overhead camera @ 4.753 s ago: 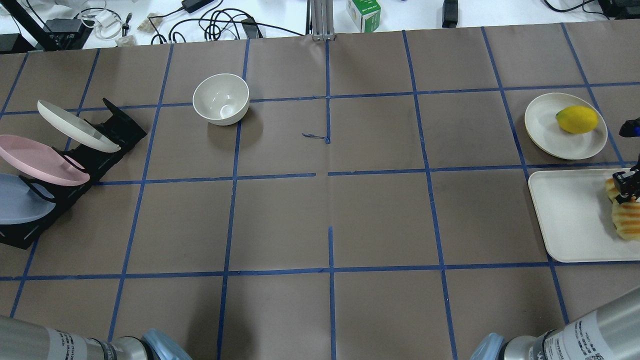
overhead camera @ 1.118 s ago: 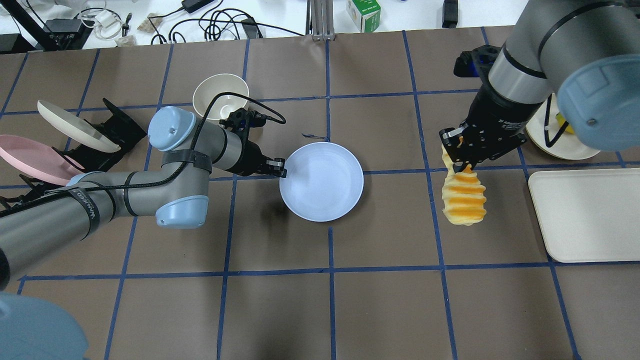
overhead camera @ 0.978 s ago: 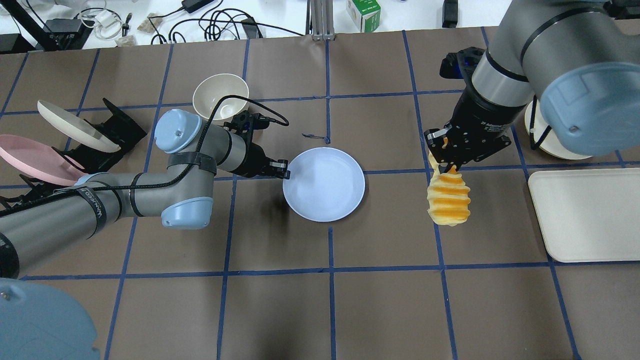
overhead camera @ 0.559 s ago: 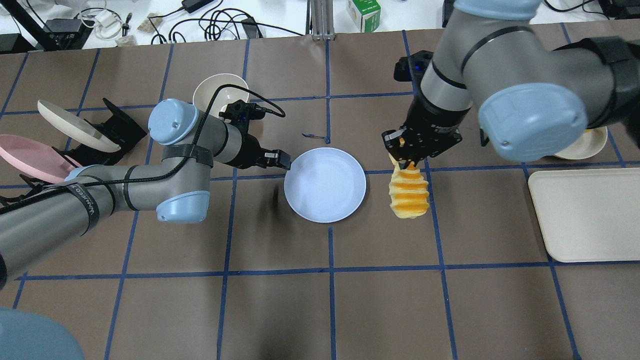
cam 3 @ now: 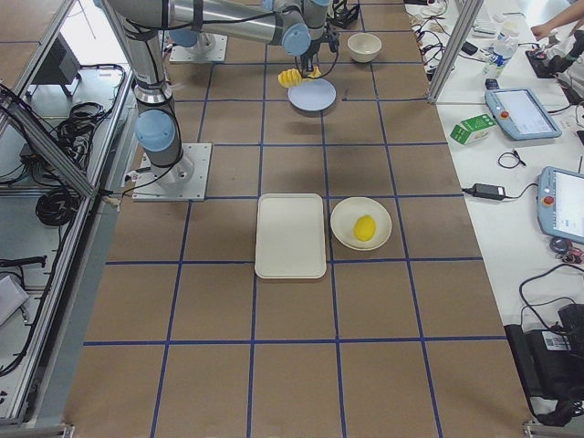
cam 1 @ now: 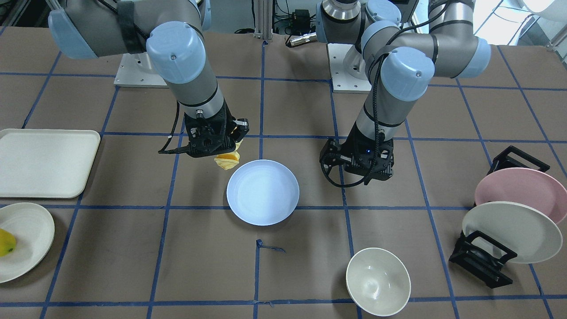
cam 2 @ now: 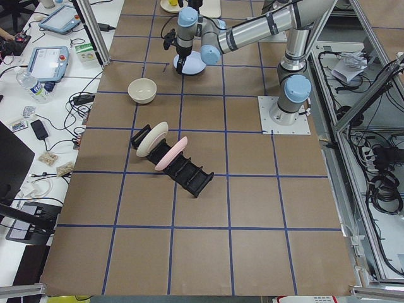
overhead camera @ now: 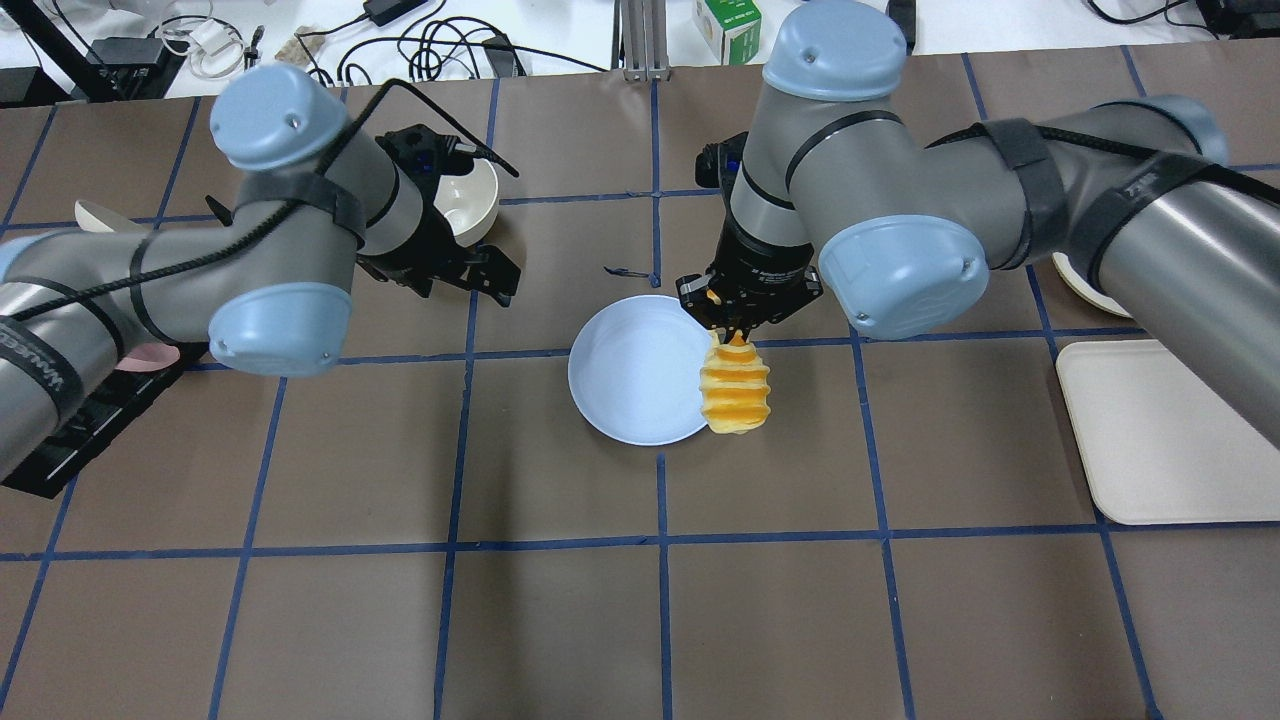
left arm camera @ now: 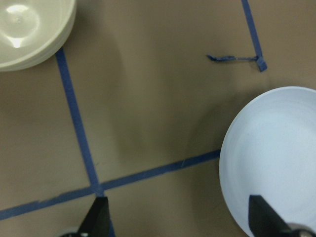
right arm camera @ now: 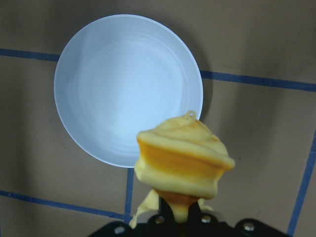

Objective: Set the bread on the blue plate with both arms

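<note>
My right gripper will let go of the bread on the blue plate's half nearer my left gripper (cam 1: 280, 192) (right arm camera: 92, 88).
The blue plate (overhead camera: 630, 375) lies flat on the table's middle, also in the front view (cam 1: 262, 192) and both wrist views (left arm camera: 276, 158) (right arm camera: 118, 89). My right gripper (overhead camera: 738, 322) is shut on one end of the bread (overhead camera: 735, 392), which hangs down above the plate's right rim. The ridged yellow-orange loaf also shows in the right wrist view (right arm camera: 182, 158) and partly in the front view (cam 1: 227, 160). My left gripper (overhead camera: 480, 275) is open and empty, left of the plate and apart from it; its fingertips (left arm camera: 98, 219) stand wide apart.
An off-white bowl (cam 1: 378, 281) stands beyond my left gripper. A black rack (cam 1: 480, 261) holds a pink plate (cam 1: 518, 188) and an off-white plate (cam 1: 509, 230). A white tray (overhead camera: 1170, 430) lies at the right. A yellow fruit (cam 3: 364, 227) sits on an off-white plate (cam 1: 26, 241).
My left gripper has let go of the blue plate's rim and drawn back to the left. My right arm has carried the bread leftward, from beside the plate to over its right rim.
</note>
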Tool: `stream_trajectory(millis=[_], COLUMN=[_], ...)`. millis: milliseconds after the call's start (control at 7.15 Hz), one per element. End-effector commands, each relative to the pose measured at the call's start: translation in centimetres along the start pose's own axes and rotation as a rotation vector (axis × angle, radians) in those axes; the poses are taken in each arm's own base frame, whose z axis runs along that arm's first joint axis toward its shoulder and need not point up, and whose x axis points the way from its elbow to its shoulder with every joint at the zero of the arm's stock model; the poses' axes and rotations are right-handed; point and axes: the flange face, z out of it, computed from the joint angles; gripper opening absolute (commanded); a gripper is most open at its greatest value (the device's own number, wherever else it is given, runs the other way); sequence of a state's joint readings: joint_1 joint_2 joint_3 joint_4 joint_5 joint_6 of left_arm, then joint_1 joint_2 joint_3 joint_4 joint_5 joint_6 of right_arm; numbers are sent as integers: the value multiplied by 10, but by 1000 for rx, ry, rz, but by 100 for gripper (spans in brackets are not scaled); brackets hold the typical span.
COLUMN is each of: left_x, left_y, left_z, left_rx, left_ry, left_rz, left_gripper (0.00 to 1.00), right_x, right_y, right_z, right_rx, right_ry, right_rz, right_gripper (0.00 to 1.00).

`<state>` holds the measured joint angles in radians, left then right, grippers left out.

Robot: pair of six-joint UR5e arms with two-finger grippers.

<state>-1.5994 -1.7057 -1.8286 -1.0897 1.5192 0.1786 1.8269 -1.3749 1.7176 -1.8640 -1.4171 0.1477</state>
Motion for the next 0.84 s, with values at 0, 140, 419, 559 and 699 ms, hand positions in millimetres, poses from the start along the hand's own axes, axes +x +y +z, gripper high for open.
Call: stream_trajectory(millis=[0, 140, 419, 559, 699], left_x=[-11, -6, 3, 10, 11], left_y=[15, 20, 28, 27, 27], left_z=[-71, -102, -141, -145, -145], left_rx=[-153, -146, -138, -120, -115], left_ry=[-140, -141, -111, -53, -50], left_rz=[-10, -24, -81, -85, -85], left_gripper=[100, 100, 100, 100, 100], right_x=[-38, -52, -57, -57, -61], right_y=[-25, -38, -64, -66, -69], right_z=[31, 39, 68, 81, 90], right_rx=[-20, -13, -12, -35, -27], right_ry=[16, 22, 27, 23, 21], right_rz=[65, 52, 78, 86, 104], right_gripper=[0, 0, 0, 0, 0])
